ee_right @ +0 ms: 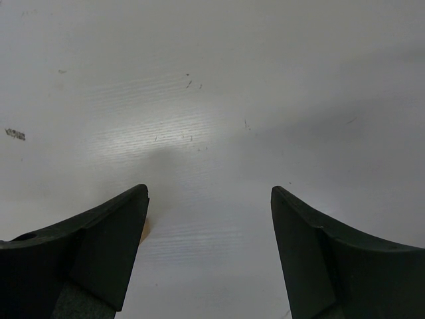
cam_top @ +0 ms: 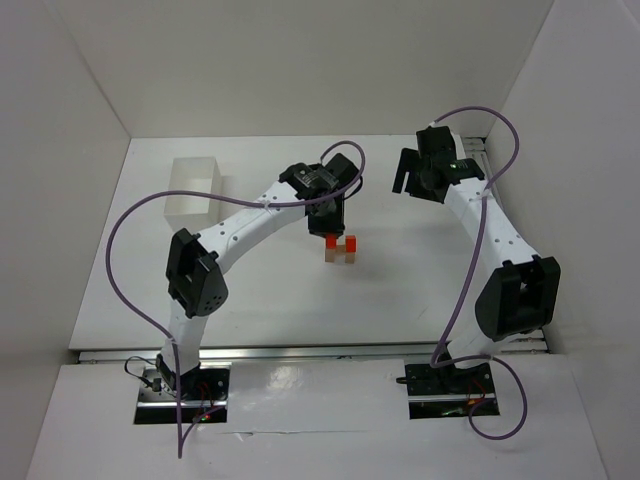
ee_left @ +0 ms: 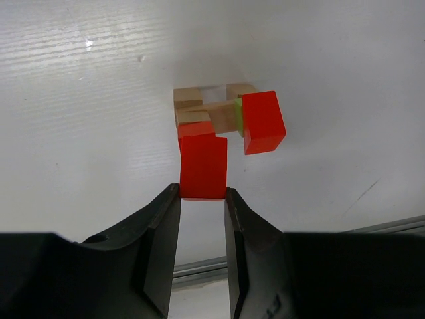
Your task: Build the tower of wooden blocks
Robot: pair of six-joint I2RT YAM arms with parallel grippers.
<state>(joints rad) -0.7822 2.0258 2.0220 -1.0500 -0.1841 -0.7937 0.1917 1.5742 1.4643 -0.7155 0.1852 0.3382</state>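
I need to let go of the red block in my left gripper on top of the lower red block (cam_top: 330,243) (ee_left: 198,137) at the tower's corner.
The wood block tower (ee_left: 211,113) is a small square of tan blocks with a lime green block (ee_left: 238,114) and a red block (ee_left: 263,121) on its right side. It stands mid-table in the top view (cam_top: 346,252). My left gripper (ee_left: 202,194) is shut on another red block (ee_left: 203,166), pinched at the fingertips, over the tower's near left corner, where a further red block (ee_left: 194,127) shows. From above, the left gripper (cam_top: 333,226) hangs right over the tower. My right gripper (ee_right: 209,193) is open and empty over bare table, at the back right (cam_top: 408,180).
A white open box (cam_top: 197,185) stands at the back left, left of the left arm. White walls close in the table on three sides. A metal rail (cam_top: 300,352) runs along the near edge.
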